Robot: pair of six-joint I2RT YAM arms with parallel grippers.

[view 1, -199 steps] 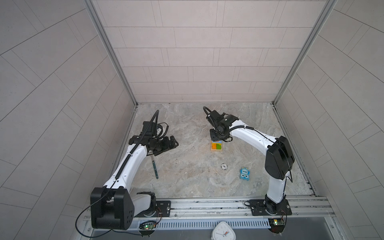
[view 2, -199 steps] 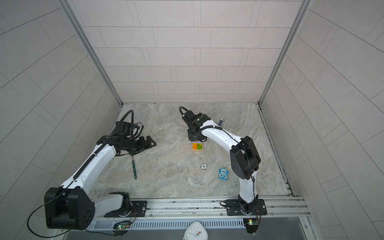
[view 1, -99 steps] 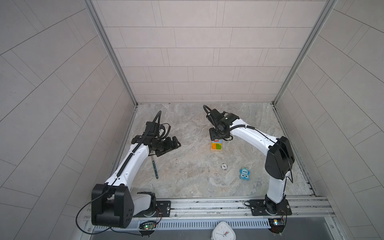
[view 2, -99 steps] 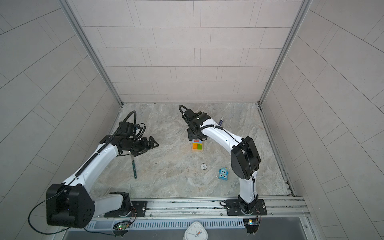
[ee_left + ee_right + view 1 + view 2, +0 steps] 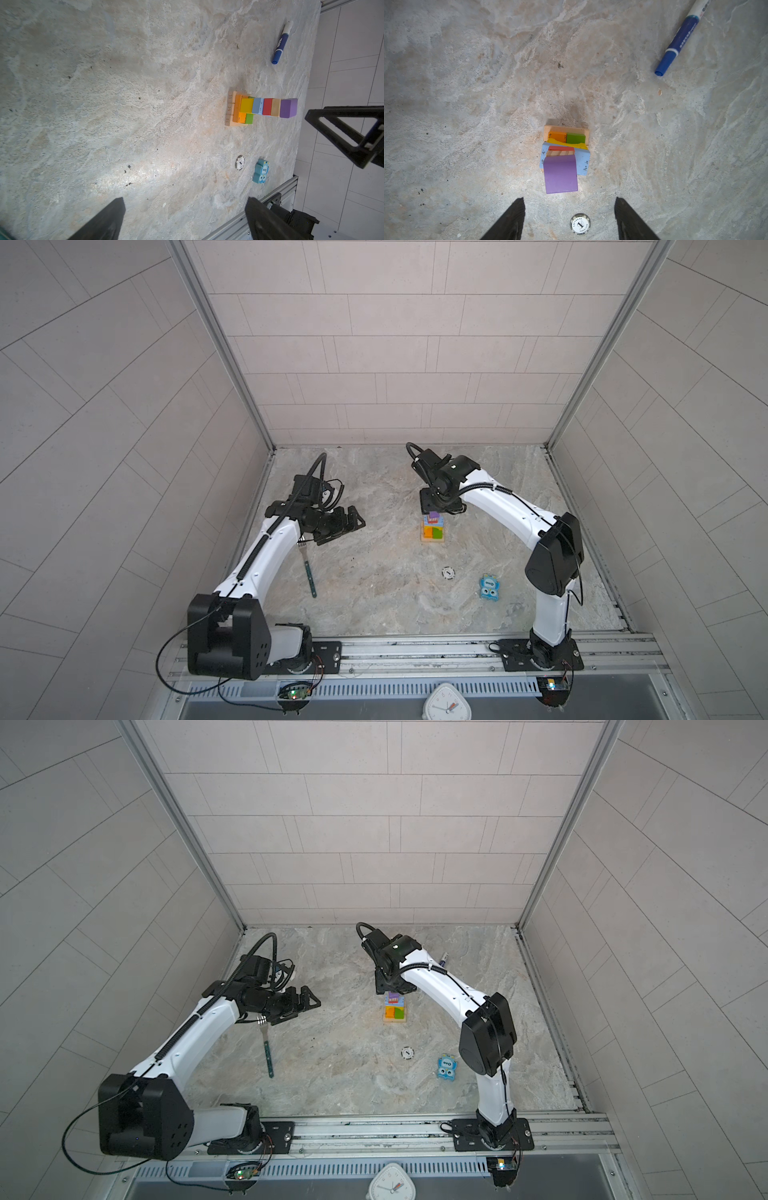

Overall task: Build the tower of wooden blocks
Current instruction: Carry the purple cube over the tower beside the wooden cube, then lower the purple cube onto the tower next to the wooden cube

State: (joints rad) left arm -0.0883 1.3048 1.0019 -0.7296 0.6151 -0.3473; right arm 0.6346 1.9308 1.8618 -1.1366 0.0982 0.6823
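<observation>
The purple cube is slightly twisted on top of the striped wooden cube, so my right gripper needs to move down and close around the purple and striped cubes (image 5: 560,155) to straighten them.
The tower (image 5: 433,527) (image 5: 395,1007) stands mid-table: a tan base, orange, green and yellow bars, a blue block, then red and striped cubes. A purple cube (image 5: 560,177) (image 5: 288,108) is topmost and sits free. My right gripper (image 5: 569,202) (image 5: 440,508) (image 5: 392,986) hovers just above the tower, open, with nothing between its fingers. The left gripper (image 5: 186,201) (image 5: 353,523) (image 5: 309,1003) is wide open and empty. It hangs well to the left of the tower and faces it.
A blue marker pen (image 5: 681,37) (image 5: 280,43) lies beyond the tower. A poker chip (image 5: 447,572) (image 5: 580,224) and a blue cartoon-eyed toy (image 5: 489,587) (image 5: 260,171) lie nearer the front. A teal-handled fork (image 5: 307,568) lies under the left arm.
The right gripper has opened, and the purple cube now rests free on top of the tower. The left gripper has drifted slightly to the right.
</observation>
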